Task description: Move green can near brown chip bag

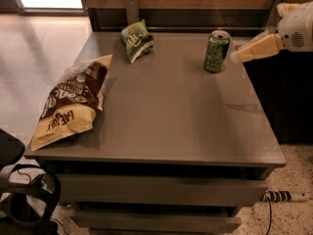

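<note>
The lower half of the green can [214, 58], just below its middle, is the spot my gripper needs to close around.
The green can [216, 51] stands upright at the back right of the grey table [171, 121]. The brown chip bag [71, 100] lies at the table's left edge, dark brown above and pale yellow below. My gripper [235, 57] comes in from the right, its pale yellow fingers [257, 48] pointing left, with the tip just right of the can and a small gap between them. It holds nothing.
A small green chip bag [136, 40] lies at the back of the table, left of the can. A wooden wall with a dark ledge runs behind. A dark cabinet stands to the right. Black cables and gear lie on the floor at lower left.
</note>
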Controlling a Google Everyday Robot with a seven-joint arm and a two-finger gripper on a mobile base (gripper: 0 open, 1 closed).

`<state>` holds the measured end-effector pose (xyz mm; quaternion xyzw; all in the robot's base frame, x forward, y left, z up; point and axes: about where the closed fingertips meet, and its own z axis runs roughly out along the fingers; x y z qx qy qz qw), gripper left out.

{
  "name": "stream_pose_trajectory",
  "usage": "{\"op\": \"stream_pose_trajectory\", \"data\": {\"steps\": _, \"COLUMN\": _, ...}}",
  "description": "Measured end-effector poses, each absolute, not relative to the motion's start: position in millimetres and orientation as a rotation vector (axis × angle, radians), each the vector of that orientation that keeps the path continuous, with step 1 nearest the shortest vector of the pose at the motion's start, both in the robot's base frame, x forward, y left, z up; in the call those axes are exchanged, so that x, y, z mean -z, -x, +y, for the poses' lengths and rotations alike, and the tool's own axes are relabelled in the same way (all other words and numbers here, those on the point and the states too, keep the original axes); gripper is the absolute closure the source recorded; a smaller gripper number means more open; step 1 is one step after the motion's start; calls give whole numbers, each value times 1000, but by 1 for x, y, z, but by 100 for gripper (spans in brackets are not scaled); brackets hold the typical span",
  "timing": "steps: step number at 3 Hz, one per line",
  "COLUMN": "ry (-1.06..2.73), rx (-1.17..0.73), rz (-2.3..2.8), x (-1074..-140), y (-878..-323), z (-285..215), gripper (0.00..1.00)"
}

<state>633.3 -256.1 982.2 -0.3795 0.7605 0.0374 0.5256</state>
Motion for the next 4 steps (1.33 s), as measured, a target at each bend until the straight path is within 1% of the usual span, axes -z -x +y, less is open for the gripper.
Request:
{"op": "stream_pose_trajectory", "data": {"steps": 2, "ry": 792, "rx": -268, "rz": 1639, "x": -963, "y": -679, "z": -250, "gripper": 0}}
{"op": "stream_pose_trajectory", "data": {"steps": 4, "ry": 741, "rx": -341, "rz": 1613, "x": -935, "y": -713, "z": -241, "gripper": 0}}
